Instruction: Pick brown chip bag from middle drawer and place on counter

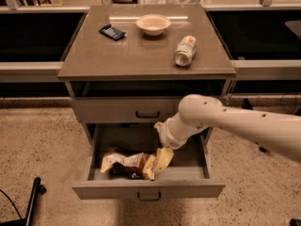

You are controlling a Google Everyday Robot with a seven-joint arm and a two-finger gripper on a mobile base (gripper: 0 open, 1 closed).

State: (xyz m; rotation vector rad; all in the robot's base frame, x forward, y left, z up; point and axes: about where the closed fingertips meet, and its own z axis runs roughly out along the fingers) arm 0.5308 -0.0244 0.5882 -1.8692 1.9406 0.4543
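My gripper is to move inward from the bag's end and close on the crumpled middle (132,162) of the brown chip bag in the open drawer.
The brown chip bag (123,162) lies crumpled in the open middle drawer (148,190), towards its left and front. My gripper (162,159) reaches down into the drawer from the right on a thick white arm (221,121). It sits at the right end of the bag, touching or nearly touching it. The bag rests on the drawer floor. The counter (136,55) is the grey-brown cabinet top above.
On the counter stand a white bowl (153,23), a small dark blue packet (112,31) and a soda can on its side (185,51). A closed drawer (146,110) with a taller front sits above the open one. A dark pole (32,201) is at lower left.
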